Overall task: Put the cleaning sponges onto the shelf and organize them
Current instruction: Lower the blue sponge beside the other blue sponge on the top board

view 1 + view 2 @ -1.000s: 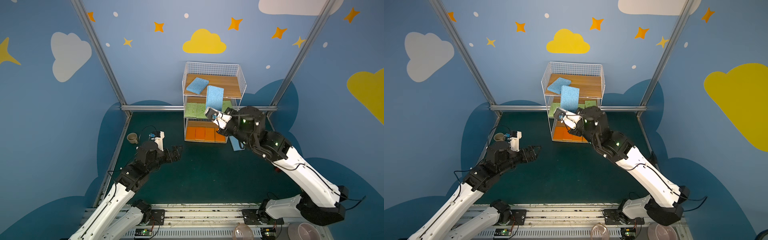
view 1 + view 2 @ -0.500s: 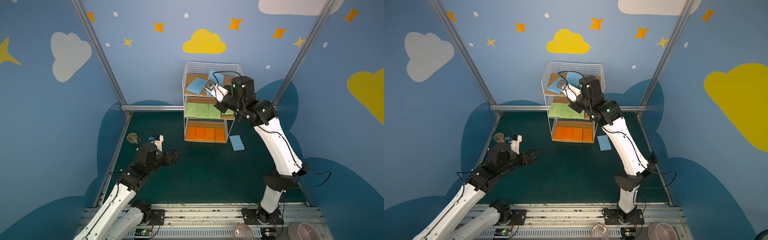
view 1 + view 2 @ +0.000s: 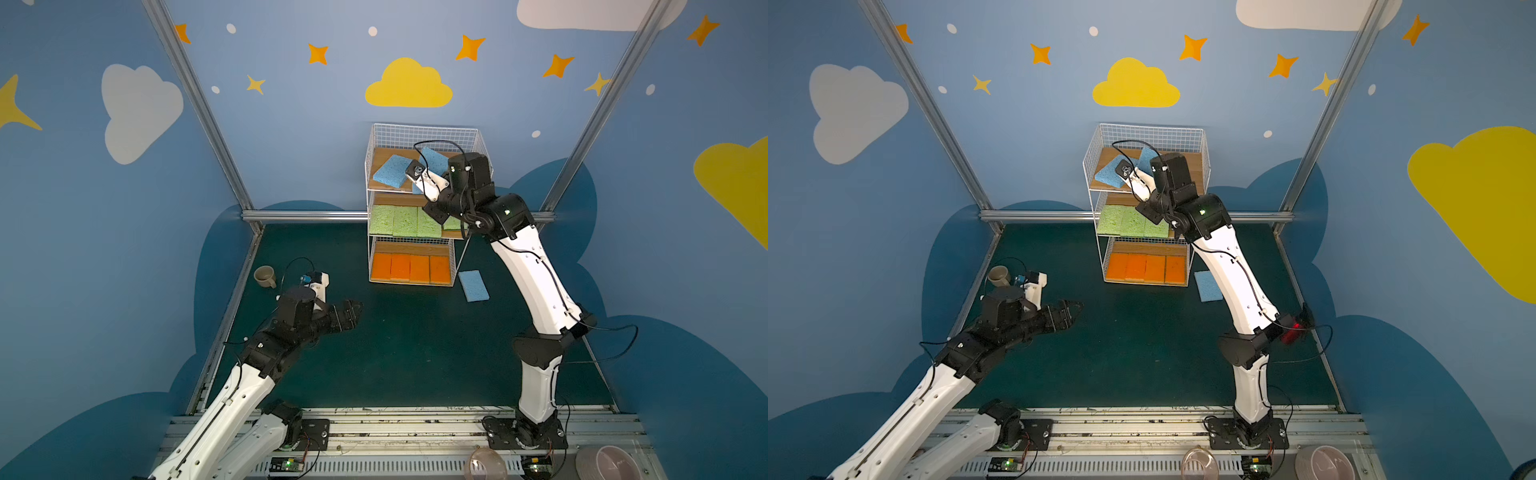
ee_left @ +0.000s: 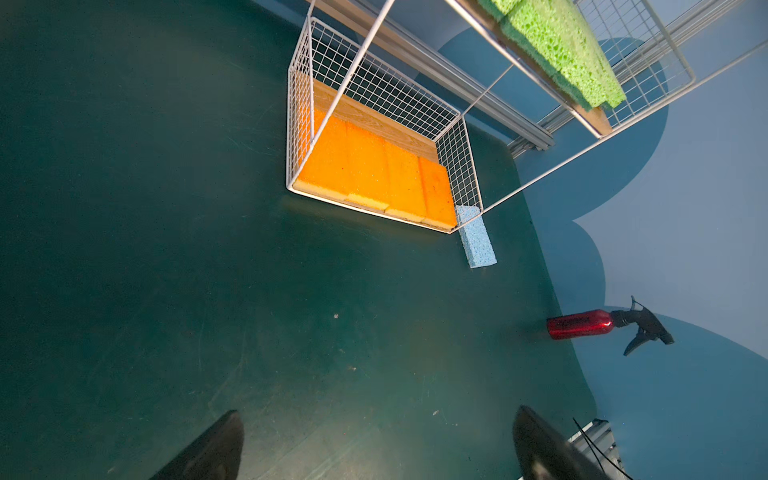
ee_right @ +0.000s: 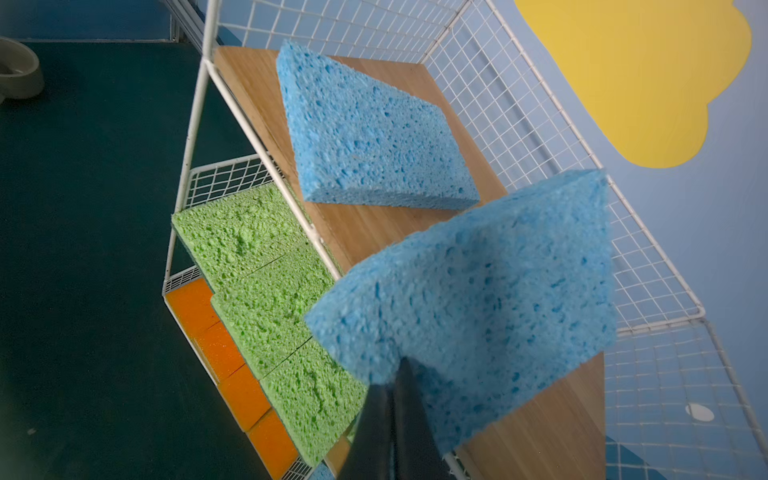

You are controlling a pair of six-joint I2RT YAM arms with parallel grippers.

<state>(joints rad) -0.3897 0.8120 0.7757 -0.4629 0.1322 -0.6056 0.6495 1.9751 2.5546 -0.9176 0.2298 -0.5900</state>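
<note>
The blue sponge in my right gripper lies at a slant across the top board, so next I put it down, grab its front corner [image 5: 340, 326] again and turn it to lie alongside the other.
The shelf [image 3: 424, 129] stands at the back of the floor in both top views. Several orange sponges [image 3: 409, 268] fill its bottom tier and several green sponges [image 3: 405, 221] its middle tier. One blue sponge [image 5: 365, 137] lies askew on the top board. My right gripper [image 5: 395, 368] is shut on the edge of a second blue sponge [image 5: 478, 299], held tilted over the top board's front. A third blue sponge [image 3: 473, 285] lies on the floor by the shelf's right foot. My left gripper [image 4: 378, 419] hangs open and empty over bare floor, well to the left.
A beige mug [image 3: 264, 276] stands at the left floor edge behind my left arm. A red spray bottle [image 4: 579, 324] stands near the right wall. A clear cup [image 3: 486, 463] and a pale bowl [image 3: 611, 461] sit beyond the front rail.
My right arm has risen from in front of the lower tiers up to the top tier, carrying the blue sponge. The left arm has hardly moved.
</note>
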